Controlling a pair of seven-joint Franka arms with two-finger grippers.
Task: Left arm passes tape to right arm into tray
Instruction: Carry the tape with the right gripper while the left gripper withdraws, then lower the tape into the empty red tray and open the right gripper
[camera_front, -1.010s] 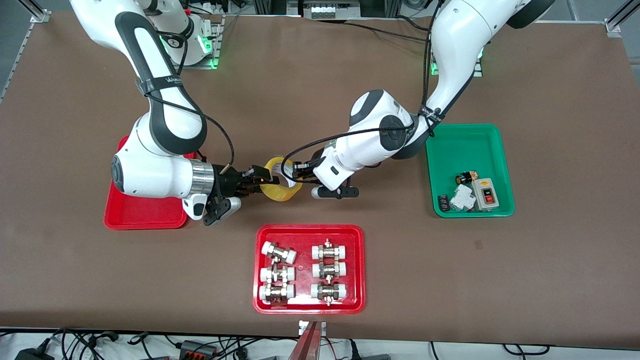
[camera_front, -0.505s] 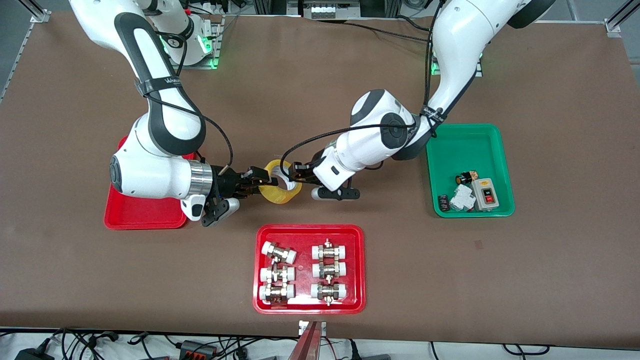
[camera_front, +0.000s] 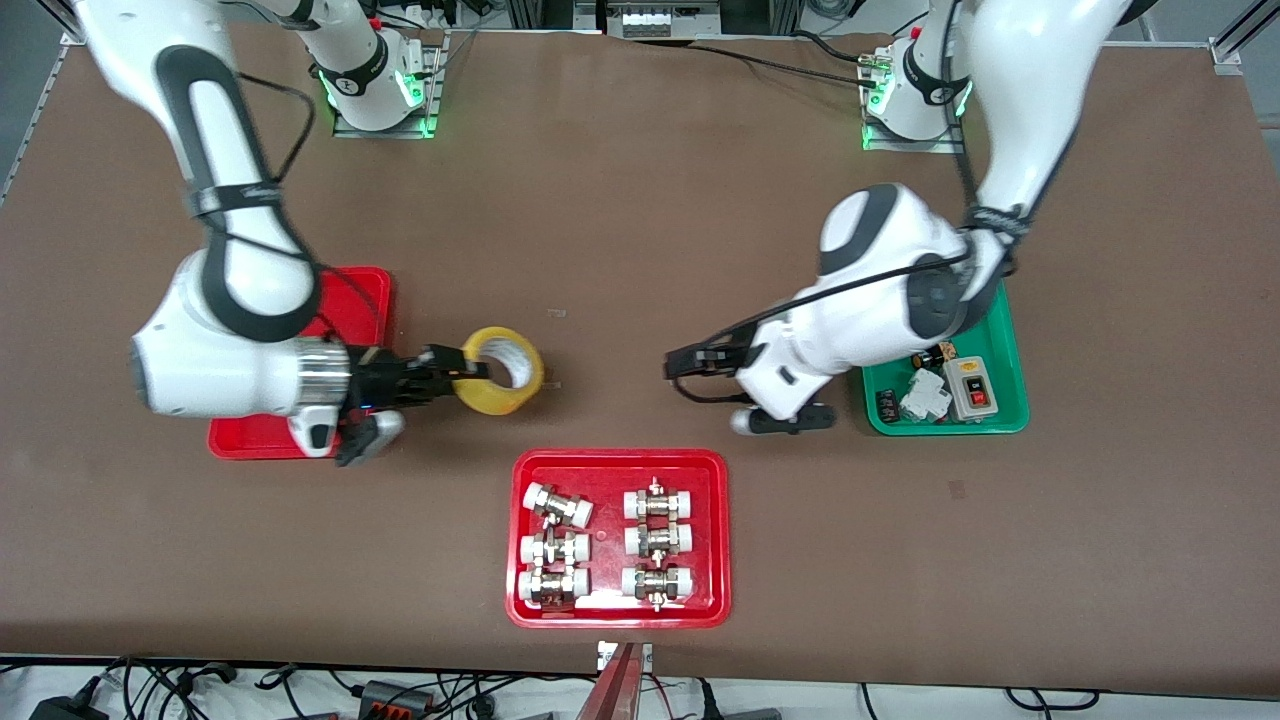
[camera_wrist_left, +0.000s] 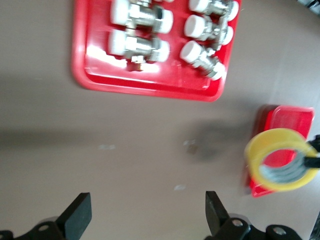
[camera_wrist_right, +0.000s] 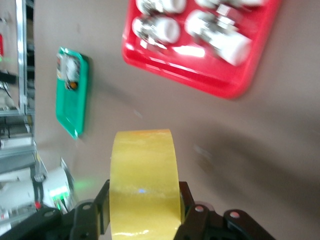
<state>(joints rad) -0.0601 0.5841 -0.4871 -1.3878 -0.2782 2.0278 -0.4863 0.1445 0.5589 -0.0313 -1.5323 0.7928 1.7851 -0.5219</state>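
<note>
I will set the yellowish tape roll near the middle of the plain red tray (camera_front: 324, 359) with my right gripper.
My right gripper (camera_front: 462, 372) is shut on the yellowish tape roll (camera_front: 494, 403) and holds it above the table, beside the plain red tray (camera_front: 358, 292). My right arm hides much of that tray. In the right wrist view the tape (camera_wrist_right: 143, 170) fills the space between the two fingers (camera_wrist_right: 101, 201). My left gripper (camera_front: 680, 368) is open and empty over the bare table, between the tape and the green tray (camera_front: 1012, 362). In the left wrist view its fingers (camera_wrist_left: 79, 220) stand wide apart with nothing between them. That view also shows the tape (camera_wrist_left: 281, 181) and the plain red tray (camera_wrist_left: 286, 116).
A second red tray (camera_front: 620, 458) holding several white-capped metal fittings lies nearer the front camera, at mid-table. The green tray at the left arm's end holds a switch box and small parts. Both arm bases stand along the table's back edge.
My left gripper has let go of the tape and drawn back toward the green tray. My right gripper has carried the tape toward the plain red tray.
</note>
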